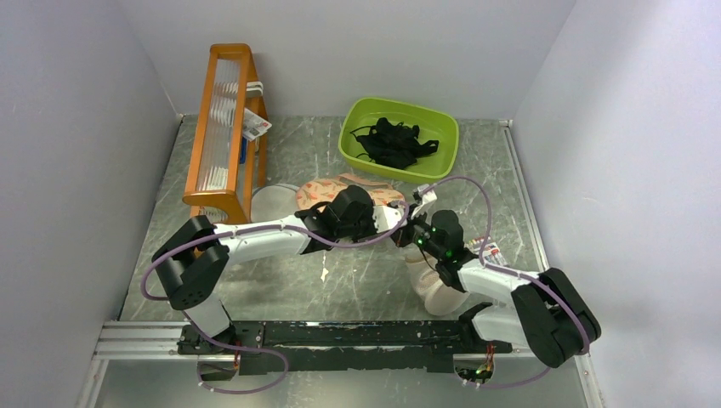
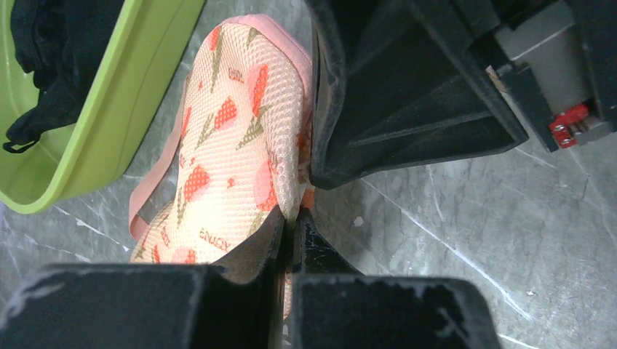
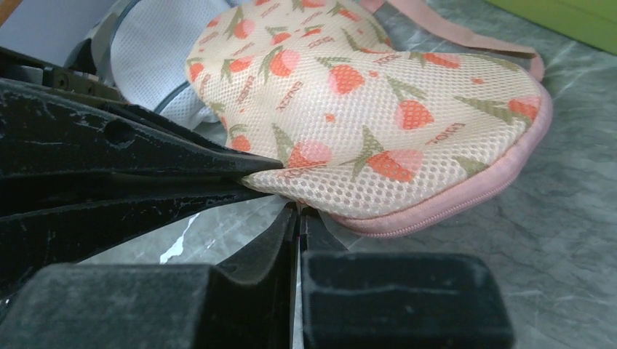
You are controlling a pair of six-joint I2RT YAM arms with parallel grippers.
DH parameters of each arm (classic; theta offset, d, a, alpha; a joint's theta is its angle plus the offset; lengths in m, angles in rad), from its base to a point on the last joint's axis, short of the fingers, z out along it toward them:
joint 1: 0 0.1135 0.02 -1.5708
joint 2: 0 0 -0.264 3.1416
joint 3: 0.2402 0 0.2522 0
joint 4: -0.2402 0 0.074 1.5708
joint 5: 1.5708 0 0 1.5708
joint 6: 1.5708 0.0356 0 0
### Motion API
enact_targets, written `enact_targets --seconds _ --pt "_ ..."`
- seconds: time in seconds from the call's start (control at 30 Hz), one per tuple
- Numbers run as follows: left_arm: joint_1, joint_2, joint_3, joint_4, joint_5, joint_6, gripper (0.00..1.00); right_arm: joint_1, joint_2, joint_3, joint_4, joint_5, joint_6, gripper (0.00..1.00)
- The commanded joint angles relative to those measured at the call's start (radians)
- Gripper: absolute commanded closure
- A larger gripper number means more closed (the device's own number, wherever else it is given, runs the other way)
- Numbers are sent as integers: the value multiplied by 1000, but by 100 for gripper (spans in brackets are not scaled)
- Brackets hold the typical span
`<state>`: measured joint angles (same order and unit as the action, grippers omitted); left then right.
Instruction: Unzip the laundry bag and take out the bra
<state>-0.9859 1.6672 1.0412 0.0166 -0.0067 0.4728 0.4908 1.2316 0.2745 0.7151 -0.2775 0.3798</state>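
My left gripper is pinching a fold of mesh next to the zip. It should open and grab the bag around the pink zip edging (image 3: 371, 225) while my right gripper unzips.
The laundry bag (image 1: 327, 189) lies flat at mid table, cream with orange-pink leaf print and pink zip edging. It also shows in the left wrist view (image 2: 233, 138) and the right wrist view (image 3: 364, 109). My left gripper (image 1: 378, 219) is shut, pinching the bag's near edge fabric (image 2: 295, 218). My right gripper (image 1: 408, 231) faces it tip to tip and is shut at the same edge (image 3: 298, 212), where the small white zip tab (image 2: 309, 198) is. The pink zip (image 3: 436, 211) looks closed. The bra is hidden.
A green tub (image 1: 442, 161) with black strappy garments stands behind the bag. An orange rack (image 1: 223, 127) stands at the back left. A round grey-white mesh disc (image 1: 274, 202) lies left of the bag. A plain beige pouch (image 1: 438, 289) lies under my right arm.
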Motion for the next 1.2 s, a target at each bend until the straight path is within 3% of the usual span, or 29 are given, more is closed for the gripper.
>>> enact_targets --seconds 0.0,0.27,0.43,0.5,0.63,0.7,0.83,1.17 --pt "-12 -44 6 11 -27 22 92 -8 -45 1 -66 204 -7 100" --pt "-12 -74 -10 11 -43 41 92 -20 -88 18 -222 461 8 100" --pt "-10 -91 -16 6 -42 44 91 -51 -62 39 -266 492 23 100" --pt "-10 -94 -10 -10 -24 39 84 -51 -68 42 -258 440 0 100" --pt "-10 -117 -14 -17 24 12 56 -50 -126 -19 -116 225 -70 100" --pt "-10 -129 -13 -18 59 -7 48 -51 -157 -44 -63 119 -81 100" --pt "-11 -138 -4 -8 105 -53 41 -49 -168 -68 -10 49 -81 100" --pt "-13 -55 31 7 72 -109 43 -43 -112 -57 56 -85 -72 100"
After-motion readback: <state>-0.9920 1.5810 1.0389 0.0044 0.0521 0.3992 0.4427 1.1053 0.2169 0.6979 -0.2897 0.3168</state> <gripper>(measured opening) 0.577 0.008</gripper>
